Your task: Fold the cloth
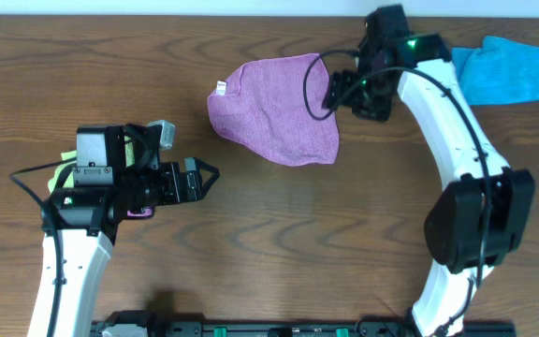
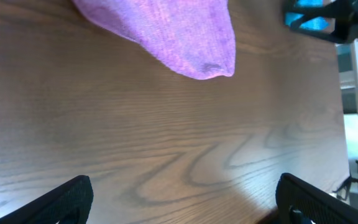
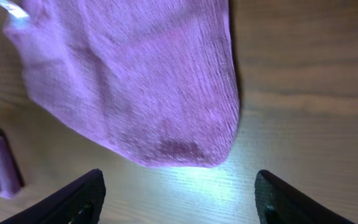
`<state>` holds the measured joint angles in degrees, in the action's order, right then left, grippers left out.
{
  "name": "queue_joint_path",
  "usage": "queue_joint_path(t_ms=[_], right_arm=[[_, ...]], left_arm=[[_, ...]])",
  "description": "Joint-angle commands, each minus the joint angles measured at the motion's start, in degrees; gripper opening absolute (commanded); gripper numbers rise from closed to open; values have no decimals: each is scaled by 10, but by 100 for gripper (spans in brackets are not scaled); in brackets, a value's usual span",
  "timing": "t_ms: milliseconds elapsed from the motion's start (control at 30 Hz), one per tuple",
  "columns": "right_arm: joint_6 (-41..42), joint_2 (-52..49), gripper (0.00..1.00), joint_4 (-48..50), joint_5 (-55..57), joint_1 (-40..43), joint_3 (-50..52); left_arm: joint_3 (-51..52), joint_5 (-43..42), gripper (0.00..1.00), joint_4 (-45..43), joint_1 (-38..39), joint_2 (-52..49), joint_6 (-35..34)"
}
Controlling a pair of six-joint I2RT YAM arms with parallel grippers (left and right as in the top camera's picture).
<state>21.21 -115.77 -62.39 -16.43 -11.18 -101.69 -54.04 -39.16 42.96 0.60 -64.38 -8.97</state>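
Note:
The purple-magenta cloth's near corner (image 1: 333, 157) (image 3: 223, 152), on the side toward the bright blue cloth, should be gripped next by my right gripper, which will go there and close.
The purple-magenta cloth (image 1: 274, 110) lies on the table at the back middle spread mostly flat, with a few soft folds, with its white tag (image 1: 221, 90) at the left corner. My right gripper (image 1: 329, 94) is open and empty at the cloth's right edge. In the right wrist view the cloth (image 3: 135, 74) lies just ahead of the open fingers (image 3: 185, 205). My left gripper (image 1: 211, 175) is open and empty over bare wood, below and left of the cloth. In the left wrist view the cloth (image 2: 166, 31) is well ahead of its fingers (image 2: 185, 208).
A bright blue cloth (image 1: 508, 70) lies at the back right, behind the right arm. A bit of lime-green cloth (image 1: 64, 173) shows under the left arm, and a small purple piece (image 1: 138, 212) shows next to it. The table is brown wood (image 1: 326, 234).

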Motion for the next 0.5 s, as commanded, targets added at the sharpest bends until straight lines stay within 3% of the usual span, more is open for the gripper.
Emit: queue_joint_path(t_ms=[0, 133, 300, 467], right_arm=[[-2, 7, 77, 36, -44, 12, 65], [11, 14, 77, 101, -63, 16, 139], [26, 14, 76, 155, -68, 16, 185], [42, 14, 72, 203, -70, 16, 220]], left_arm=[[-9, 34, 95, -1, 2, 4, -21], [-9, 67, 95, 0, 6, 4, -57], [2, 156, 95, -5, 41, 4, -182], [58, 173, 95, -124, 66, 3, -279]])
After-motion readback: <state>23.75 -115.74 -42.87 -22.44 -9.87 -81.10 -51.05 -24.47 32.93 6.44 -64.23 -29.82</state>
